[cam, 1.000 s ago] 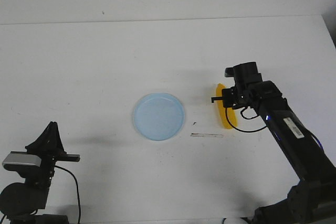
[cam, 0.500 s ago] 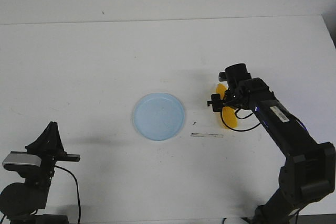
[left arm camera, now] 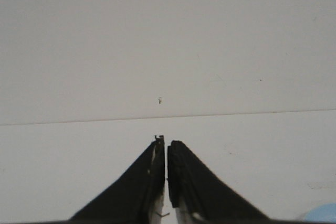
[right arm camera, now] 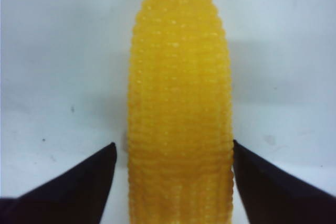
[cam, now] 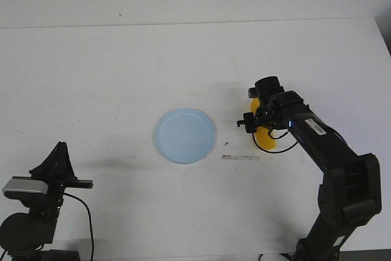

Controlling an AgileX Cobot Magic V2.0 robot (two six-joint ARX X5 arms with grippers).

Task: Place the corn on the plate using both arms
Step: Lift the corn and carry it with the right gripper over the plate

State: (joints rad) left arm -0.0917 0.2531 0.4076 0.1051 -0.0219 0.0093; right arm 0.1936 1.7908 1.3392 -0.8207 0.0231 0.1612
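Observation:
The robot's right gripper will release the yellow corn on the middle of the pale blue plate (cam: 186, 137).
The yellow corn (cam: 267, 139) lies on the white table, right of the pale blue plate (cam: 184, 136). My right gripper (cam: 259, 121) is down over the corn and hides most of it in the front view. In the right wrist view the gripper (right arm camera: 174, 144) is open, with the corn (right arm camera: 180, 103) lengthwise between its black fingers (right arm camera: 94, 177). One finger stands a little off the cob and the other is right at its side. My left gripper (cam: 59, 149) rests at the near left, far from both, and in its own view the gripper (left arm camera: 166, 142) is shut on nothing. A sliver of the plate (left arm camera: 323, 214) shows there.
A thin clear strip (cam: 240, 158) lies on the table just in front of the corn, between it and the plate. A small dark speck (cam: 226, 143) sits near it. The table's far edge (cam: 195, 24) meets a pale wall.
My right arm has come down and its gripper has shifted slightly left and down over the corn, covering more of the cob. The left arm has not moved.

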